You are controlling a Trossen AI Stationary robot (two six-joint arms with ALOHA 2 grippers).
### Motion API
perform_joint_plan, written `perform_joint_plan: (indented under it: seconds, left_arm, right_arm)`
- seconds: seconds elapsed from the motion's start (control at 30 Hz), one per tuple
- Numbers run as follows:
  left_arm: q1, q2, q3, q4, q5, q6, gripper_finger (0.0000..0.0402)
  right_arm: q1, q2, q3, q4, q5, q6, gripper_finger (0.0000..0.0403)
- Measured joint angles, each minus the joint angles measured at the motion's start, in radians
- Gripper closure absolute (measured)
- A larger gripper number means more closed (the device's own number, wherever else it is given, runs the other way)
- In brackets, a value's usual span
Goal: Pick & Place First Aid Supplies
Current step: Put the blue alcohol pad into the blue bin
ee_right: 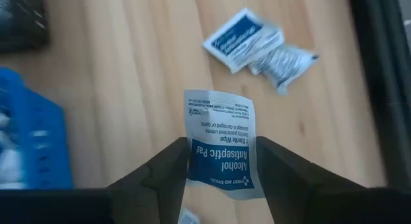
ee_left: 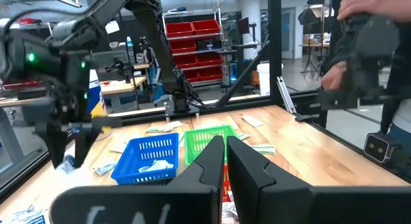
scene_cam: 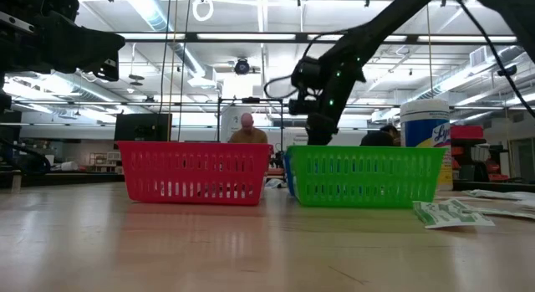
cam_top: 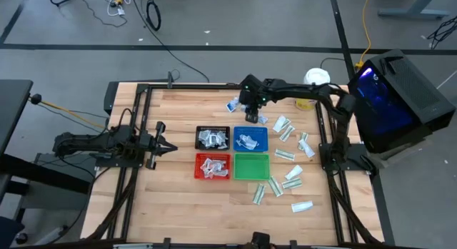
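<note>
My right gripper has the white-and-blue packet. Next, I let go of it among the packets in the blue tray (cam_top: 243, 142), toward the black tray's side.
My right gripper (cam_top: 251, 118) hangs above the table just beyond the blue tray's (cam_top: 250, 139) far edge, shut on a squarish white packet with blue print (ee_right: 220, 137). Two similar packets (ee_right: 257, 47) lie flat on the wood beyond it. Several white-and-green packets (cam_top: 285, 153) lie scattered right of the trays. The black tray (cam_top: 213, 138), blue tray and red tray (cam_top: 213, 165) hold packets. The green tray (cam_top: 251, 165) shows none. My left gripper (cam_top: 163, 140) waits shut at the table's left, level, pointing at the trays. My right gripper pinches the white-and-blue packet between its two fingers, at the blue-banded end (ee_right: 221, 166). The fingers come from above, pointing down. The packet's other end (ee_right: 218, 102) sticks out past the fingertips (ee_right: 170, 163), and the packet is lifted clear of the table.
A big white jar with a yellow label (cam_top: 316, 78) stands at the far right of the table. A black frame (cam_top: 143, 99) rims the tabletop. Bare wood lies between my left gripper and the trays. A person (ee_left: 359, 38) stands by the table's edge, another (scene_cam: 247, 131) beyond it.
</note>
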Motion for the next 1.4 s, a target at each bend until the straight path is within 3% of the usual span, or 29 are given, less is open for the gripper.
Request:
perform_joint_plan:
  seconds: [0.3,0.77,1.2,1.4]
  left_arm:
    - [0.000,0.000,0.000,0.000,0.000,0.000,0.0376]
    - [0.000,0.000,0.000,0.000,0.000,0.000,0.0376]
    - [0.000,0.000,0.000,0.000,0.000,0.000,0.0376]
    - [0.000,0.000,0.000,0.000,0.000,0.000,0.0376]
  right_arm:
    - [0.073,-0.105,0.000,-0.081,-0.007,0.061,0.0219]
    - [0.255,-0.111,0.000,-0.193,-0.094,0.083,0.0219]
    - [0.298,-0.110,0.000,-0.195,-0.091,0.158,0.0218]
    - [0.308,-0.110,0.000,-0.196,-0.091,0.147,0.0195]
